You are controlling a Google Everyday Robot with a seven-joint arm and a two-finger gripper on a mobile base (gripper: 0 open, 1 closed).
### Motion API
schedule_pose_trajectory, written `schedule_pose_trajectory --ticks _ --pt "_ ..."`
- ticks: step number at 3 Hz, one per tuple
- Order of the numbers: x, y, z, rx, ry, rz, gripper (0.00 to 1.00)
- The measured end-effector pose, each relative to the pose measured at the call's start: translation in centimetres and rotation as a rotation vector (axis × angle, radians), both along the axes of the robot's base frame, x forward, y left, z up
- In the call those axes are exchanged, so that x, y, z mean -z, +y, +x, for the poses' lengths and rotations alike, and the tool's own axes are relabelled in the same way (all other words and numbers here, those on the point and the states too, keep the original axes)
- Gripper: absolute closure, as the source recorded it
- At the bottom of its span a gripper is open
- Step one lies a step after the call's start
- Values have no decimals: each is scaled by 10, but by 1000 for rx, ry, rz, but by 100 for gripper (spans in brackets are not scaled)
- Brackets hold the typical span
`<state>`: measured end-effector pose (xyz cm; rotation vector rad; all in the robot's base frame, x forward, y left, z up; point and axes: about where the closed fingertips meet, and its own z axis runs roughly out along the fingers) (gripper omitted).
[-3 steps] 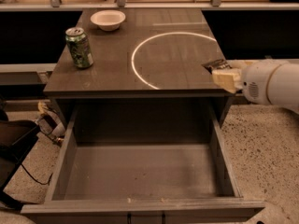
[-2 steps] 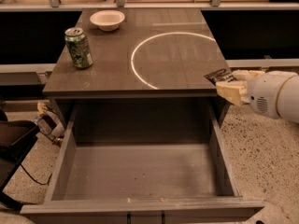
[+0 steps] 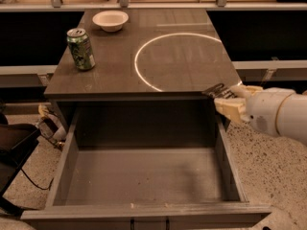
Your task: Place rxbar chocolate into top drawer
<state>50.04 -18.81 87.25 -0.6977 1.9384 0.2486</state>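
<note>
My gripper is going to release the rxbar chocolate onto the bare grey bottom near the middle of the top drawer (image 3: 164, 150).
My gripper (image 3: 224, 97) is at the right, over the front right corner of the cabinet top and the right wall of the top drawer (image 3: 144, 176). It is shut on the rxbar chocolate (image 3: 217, 89), a small dark glossy bar that sticks out to the left of the cream fingers (image 3: 232, 108). The bar hangs just above the drawer's back right corner. The drawer is pulled wide open, with bare grey walls and floor and nothing inside.
On the grey cabinet top (image 3: 115, 75) stand a green soda can (image 3: 80, 49) at the left and a white bowl (image 3: 111, 20) at the back. A white circle (image 3: 144, 80) is marked on the top. Cables and a dark object (image 3: 19, 143) lie on the floor at the left.
My gripper has moved toward me and down with the bar, from beside the cabinet top's right edge to the drawer's back right corner. The can, bowl and drawer have not moved.
</note>
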Motion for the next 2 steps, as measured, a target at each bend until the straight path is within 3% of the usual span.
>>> schedule_pose_trajectory --ticks 2 --pt "107 54 -45 -214 84 20 100"
